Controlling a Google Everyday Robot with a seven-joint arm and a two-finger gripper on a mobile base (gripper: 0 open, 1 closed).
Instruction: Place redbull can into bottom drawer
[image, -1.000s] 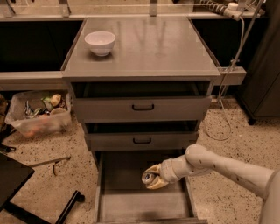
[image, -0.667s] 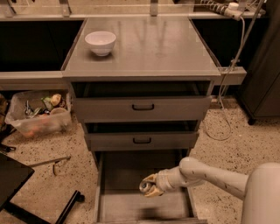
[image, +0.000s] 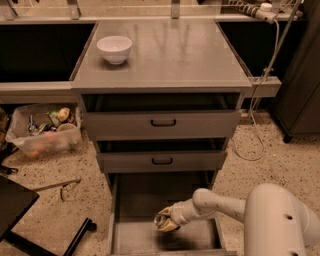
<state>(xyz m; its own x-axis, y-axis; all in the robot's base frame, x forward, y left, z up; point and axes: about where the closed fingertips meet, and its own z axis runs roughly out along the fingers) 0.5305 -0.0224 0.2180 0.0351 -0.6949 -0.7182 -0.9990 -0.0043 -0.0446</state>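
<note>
Next, I release the redbull can on the bottom drawer's grey bottom (image: 159, 225), midway across, toward the front edge. The can now hangs low over the drawer's middle.
The bottom drawer (image: 135, 237) is pulled out at the foot of the grey cabinet, a shallow tray with a plain grey floor. My gripper (image: 167, 221) reaches in from the lower right on a white arm and hangs low over the drawer's middle. It is shut on the redbull can (image: 163, 219), a small silvery can held on its side with its round end facing left. The can casts a dark shadow on the drawer floor just below it.
The two upper drawers with black handles (image: 163, 122) stand slightly open above. A white bowl (image: 114, 49) sits on the cabinet top. A clear bin of clutter (image: 42, 131) is on the floor at left, a black stand (image: 75, 235) at lower left, cables at right.
The gripper with the can has moved left and down, lower into the bottom drawer. The arm's white body has come further into view at lower right.
</note>
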